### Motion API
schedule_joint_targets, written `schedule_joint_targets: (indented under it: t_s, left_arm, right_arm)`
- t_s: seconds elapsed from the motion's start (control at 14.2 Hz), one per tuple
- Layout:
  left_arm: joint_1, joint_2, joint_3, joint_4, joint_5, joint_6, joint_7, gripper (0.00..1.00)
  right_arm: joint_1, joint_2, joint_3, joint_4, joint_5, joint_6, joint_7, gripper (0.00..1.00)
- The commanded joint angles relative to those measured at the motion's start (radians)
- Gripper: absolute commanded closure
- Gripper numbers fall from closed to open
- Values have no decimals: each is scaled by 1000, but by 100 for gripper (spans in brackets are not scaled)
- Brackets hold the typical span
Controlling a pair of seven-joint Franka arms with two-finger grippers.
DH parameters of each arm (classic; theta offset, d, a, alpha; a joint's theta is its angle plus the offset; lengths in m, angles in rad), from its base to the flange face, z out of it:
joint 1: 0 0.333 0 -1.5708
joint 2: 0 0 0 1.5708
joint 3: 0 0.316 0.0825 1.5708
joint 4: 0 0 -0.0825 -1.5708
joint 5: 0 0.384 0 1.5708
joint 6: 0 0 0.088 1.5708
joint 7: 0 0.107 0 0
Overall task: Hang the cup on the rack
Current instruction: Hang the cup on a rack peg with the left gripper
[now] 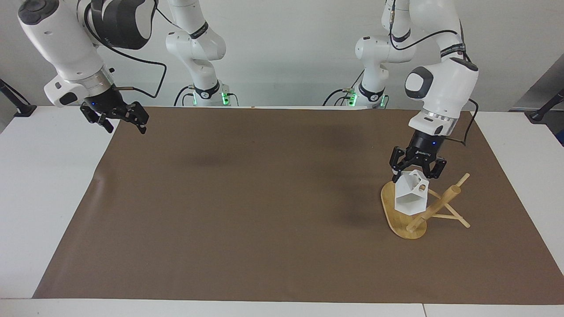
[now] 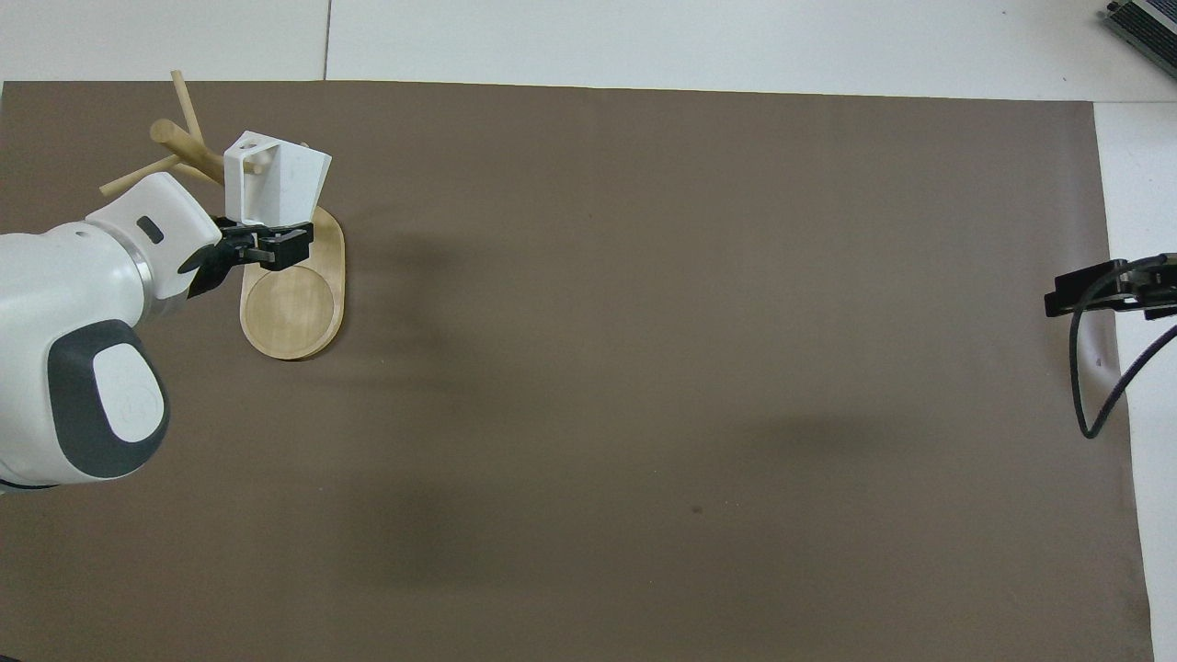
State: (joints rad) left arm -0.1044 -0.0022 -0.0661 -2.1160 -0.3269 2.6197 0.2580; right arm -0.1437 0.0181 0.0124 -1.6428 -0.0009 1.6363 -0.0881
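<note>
The robot's left gripper needs to release the white faceted cup, now close against the pegs, on the bamboo rack's peg (image 2: 265,180) above the oval base.
The white faceted cup (image 1: 410,199) hangs in my left gripper (image 1: 417,171), which is shut on its upper part by the blocky handle. The cup is over the oval base (image 1: 389,210) of the bamboo rack, close against the pegs beside the central post (image 1: 435,207). In the overhead view the cup (image 2: 285,182) sits over the base's (image 2: 294,308) farther end, and its handle hole lies at a peg next to the post (image 2: 184,147). I cannot tell whether the peg passes through the hole. My left gripper (image 2: 259,241) shows there too. My right gripper (image 1: 123,119) waits open and empty above the mat's side edge.
A brown mat (image 1: 264,211) covers most of the white table. The rack stands toward the left arm's end of it. The right gripper's tip (image 2: 1067,296) and its cable show at the overhead view's edge.
</note>
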Motion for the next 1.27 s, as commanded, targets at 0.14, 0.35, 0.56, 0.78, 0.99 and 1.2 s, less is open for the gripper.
schedule_joint_targets:
  t_s: [0.14, 0.35, 0.56, 0.78, 0.99, 1.2]
  left_arm:
    - [8, 27, -6, 1, 20, 20, -150, 100]
    - [9, 44, -4, 14, 20, 22, -169, 100]
    - [17, 74, 3, 57, 20, 13, -166, 100]
    - [34, 82, 3, 62, 22, 8, -164, 100]
    - [35, 82, 2, 61, 20, 11, -171, 100]
    - [34, 82, 2, 61, 20, 10, -171, 85]
  right_arm:
    - [1, -12, -6, -5, -4, 2, 8, 0]
    - [9, -13, -6, -3, -2, 2, 11, 0]
    - [10, -18, -5, -5, -2, -1, 11, 0]
    - [12, -18, -5, -5, -2, 0, 11, 0]
    - [12, -18, -5, -3, -2, 0, 11, 0]
    - [12, -18, -5, -5, -4, 0, 11, 0]
